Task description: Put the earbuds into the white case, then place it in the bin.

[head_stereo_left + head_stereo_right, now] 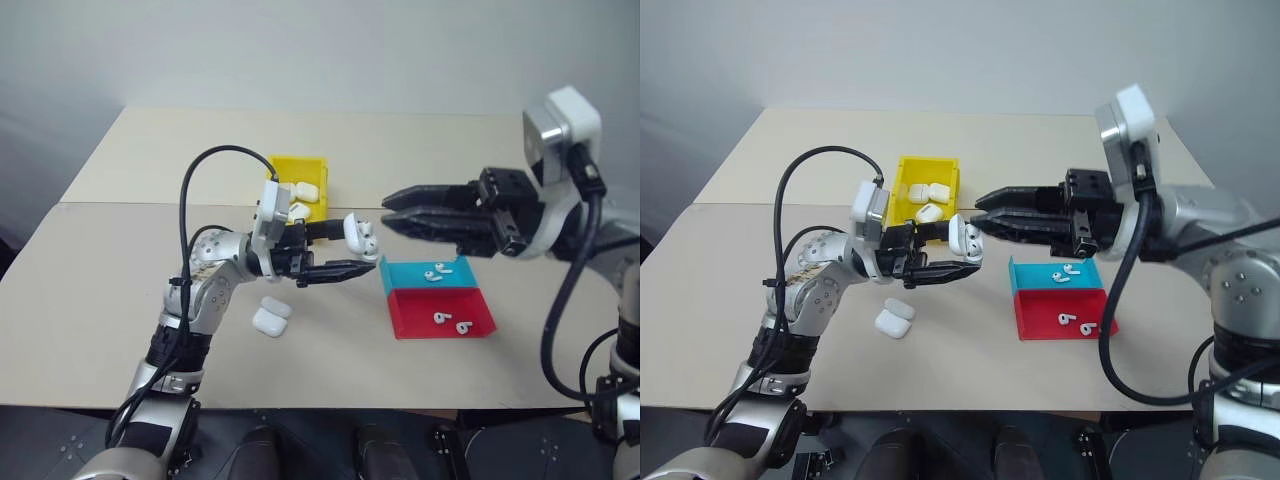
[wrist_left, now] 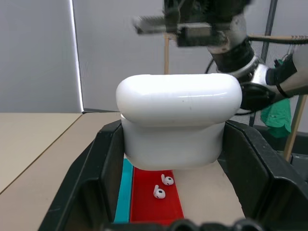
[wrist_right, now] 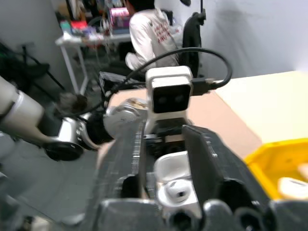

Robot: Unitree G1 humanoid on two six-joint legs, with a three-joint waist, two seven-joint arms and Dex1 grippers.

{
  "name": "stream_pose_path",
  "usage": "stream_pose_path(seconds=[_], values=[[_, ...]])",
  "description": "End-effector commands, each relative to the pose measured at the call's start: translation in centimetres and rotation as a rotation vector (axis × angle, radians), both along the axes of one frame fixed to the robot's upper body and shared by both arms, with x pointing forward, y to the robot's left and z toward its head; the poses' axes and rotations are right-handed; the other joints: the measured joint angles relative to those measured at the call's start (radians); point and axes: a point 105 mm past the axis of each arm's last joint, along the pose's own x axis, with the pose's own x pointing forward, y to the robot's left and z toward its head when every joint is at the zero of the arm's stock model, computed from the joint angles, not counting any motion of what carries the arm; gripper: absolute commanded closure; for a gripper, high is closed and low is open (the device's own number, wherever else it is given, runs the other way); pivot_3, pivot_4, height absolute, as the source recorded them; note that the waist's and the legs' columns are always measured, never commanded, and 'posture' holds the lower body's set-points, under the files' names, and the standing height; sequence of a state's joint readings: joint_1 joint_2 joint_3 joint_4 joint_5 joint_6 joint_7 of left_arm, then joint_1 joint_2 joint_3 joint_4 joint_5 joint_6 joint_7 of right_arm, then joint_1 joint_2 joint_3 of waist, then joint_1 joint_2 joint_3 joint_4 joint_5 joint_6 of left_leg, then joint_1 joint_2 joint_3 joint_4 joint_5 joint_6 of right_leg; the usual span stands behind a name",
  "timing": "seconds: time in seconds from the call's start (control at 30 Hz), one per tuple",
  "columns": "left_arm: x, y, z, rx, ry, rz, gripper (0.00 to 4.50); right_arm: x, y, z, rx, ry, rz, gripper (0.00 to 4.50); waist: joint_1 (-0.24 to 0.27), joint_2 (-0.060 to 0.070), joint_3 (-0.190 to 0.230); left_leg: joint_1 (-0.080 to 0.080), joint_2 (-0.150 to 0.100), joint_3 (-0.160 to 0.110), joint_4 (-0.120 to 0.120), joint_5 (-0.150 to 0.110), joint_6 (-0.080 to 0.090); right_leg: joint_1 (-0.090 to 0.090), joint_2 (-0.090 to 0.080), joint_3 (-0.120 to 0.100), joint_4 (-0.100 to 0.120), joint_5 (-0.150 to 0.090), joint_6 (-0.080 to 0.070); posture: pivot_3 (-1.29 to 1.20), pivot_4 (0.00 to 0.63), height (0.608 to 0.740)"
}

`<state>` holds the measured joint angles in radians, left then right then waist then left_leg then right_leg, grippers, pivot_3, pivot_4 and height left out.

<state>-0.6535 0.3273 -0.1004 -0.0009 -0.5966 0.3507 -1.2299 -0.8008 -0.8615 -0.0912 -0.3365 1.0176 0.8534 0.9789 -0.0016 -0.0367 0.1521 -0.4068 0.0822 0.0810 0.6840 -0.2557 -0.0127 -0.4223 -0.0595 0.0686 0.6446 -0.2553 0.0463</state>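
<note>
Next, my left hand releases the white case in the near end of the yellow bin (image 1: 306,214), beside the other cases.
My left gripper (image 1: 345,250) is shut on the white case (image 1: 357,236), held above the table with its lid flipped open. In the right wrist view one earbud (image 3: 177,193) sits inside the open case (image 3: 171,168). My right gripper (image 1: 386,211) points at the case from the right, slightly higher and just clear of it. It is open by a narrow gap with nothing between its fingers. More earbuds lie on the tray's teal part (image 1: 437,272) and red part (image 1: 452,322). The yellow bin (image 1: 298,164) stands behind the held case.
The bin holds a few white cases (image 1: 928,198). A spare white case (image 1: 270,317) lies on the table below my left arm. The teal-and-red tray (image 1: 410,312) sits right of centre near the front edge. A person sits in the room behind (image 3: 149,33).
</note>
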Motion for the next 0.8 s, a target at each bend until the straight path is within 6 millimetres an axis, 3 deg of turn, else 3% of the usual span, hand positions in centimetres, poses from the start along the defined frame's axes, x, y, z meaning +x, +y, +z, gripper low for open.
stream_pose_path(seconds=[0.03,0.07,0.47,0.63,0.8], values=[[-0.1,-0.5,1.2,-0.015,-0.054,-0.026,1.72,1.0,0.6,0.8,-0.133,-0.162,0.013,4.32,-0.002,0.0,0.0,0.0,0.0,0.0,0.0,0.0,0.0,0.0,0.0,0.0,0.0,0.0,0.0,0.0,0.15,0.74],[-0.1,-0.6,1.2,-0.015,-0.055,-0.027,1.72,1.3,1.0,1.0,-0.178,-0.203,0.024,4.47,-0.003,0.0,0.0,0.0,0.0,0.0,0.0,0.0,0.0,-0.001,0.0,0.0,0.0,0.0,0.0,0.0,0.15,0.74],[0.1,-0.4,1.2,0.005,-0.06,-0.031,1.72,2.3,5.9,1.6,-0.515,-0.509,0.285,4.47,-0.008,0.001,0.0,-0.002,0.0,0.001,0.0,0.0,0.0,-0.002,0.0,0.0,0.0,0.0,0.0,0.0,0.15,0.74],[0.1,-0.3,1.4,-0.017,-0.068,-0.009,1.72,2.4,5.5,0.3,-0.622,-0.531,0.36,4.47,0.001,0.001,0.0,-0.002,0.0,0.001,0.0,0.0,0.0,-0.002,0.0,0.0,0.001,0.0,0.0,0.0,0.15,0.74],[0.0,-0.1,1.5,-0.05,-0.071,0.031,1.72,2.5,3.4,-0.4,-0.675,-0.502,0.337,4.47,0.005,0.001,0.0,-0.002,0.0,0.001,0.0,0.0,0.0,-0.002,0.0,-0.001,0.001,0.0,0.0,0.0,0.15,0.74]])
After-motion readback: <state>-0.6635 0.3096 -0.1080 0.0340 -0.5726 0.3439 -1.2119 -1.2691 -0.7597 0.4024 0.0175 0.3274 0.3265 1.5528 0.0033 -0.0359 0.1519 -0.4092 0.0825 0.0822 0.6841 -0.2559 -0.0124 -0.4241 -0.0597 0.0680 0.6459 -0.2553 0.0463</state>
